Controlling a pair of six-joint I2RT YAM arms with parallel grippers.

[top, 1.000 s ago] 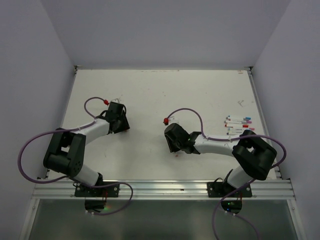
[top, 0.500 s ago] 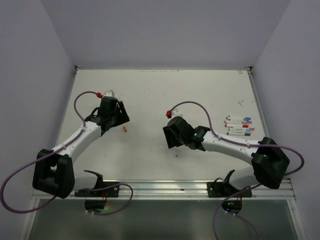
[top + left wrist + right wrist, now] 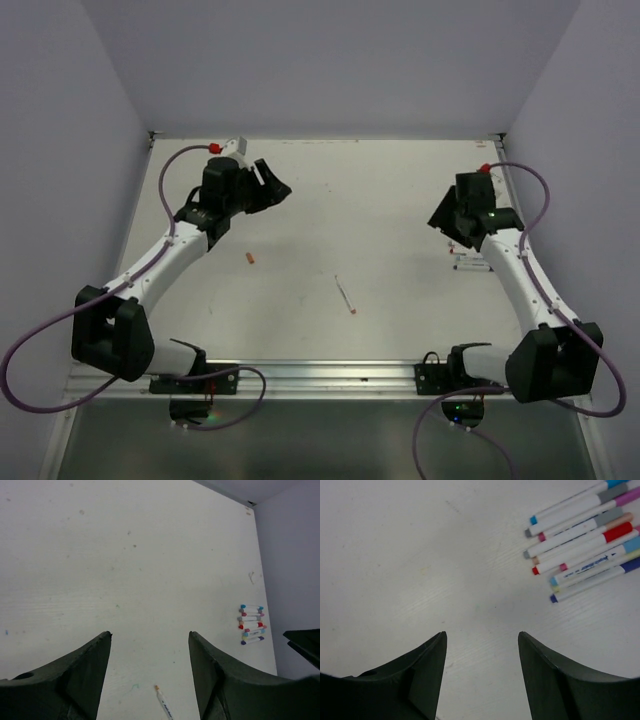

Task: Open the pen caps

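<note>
The dark blue-capped pen is the outermost in the row, beside the yellow-capped pen, and I need to next close my right gripper on its white body (image 3: 466, 268) (image 3: 575, 590).
A loose orange pen cap (image 3: 250, 258) lies on the white table, left of centre. The thin white pen (image 3: 345, 294) it belongs to lies bare near the middle, and its orange tip (image 3: 157, 687) shows below my left gripper's fingers. A row of capped pens (image 3: 585, 540) with blue, grey, pink, red and purple pen caps lies at the right, below and to the right of my right gripper (image 3: 481, 634). That gripper is open and holds nothing. My left gripper (image 3: 150, 634) is raised over the far left of the table, open and empty.
Only a sliver of the capped pens (image 3: 470, 264) shows in the top view, mostly covered by the right arm (image 3: 505, 250). White walls close in the table at the back and on both sides. The left wrist view catches the pen row (image 3: 251, 625) and a dark edge of the right gripper (image 3: 305, 647).
Both grippers opened and drew apart from the centre. The left one rose toward the back, the right one swung over the pen row. The orange cap and its pen now lie loose on the table.
</note>
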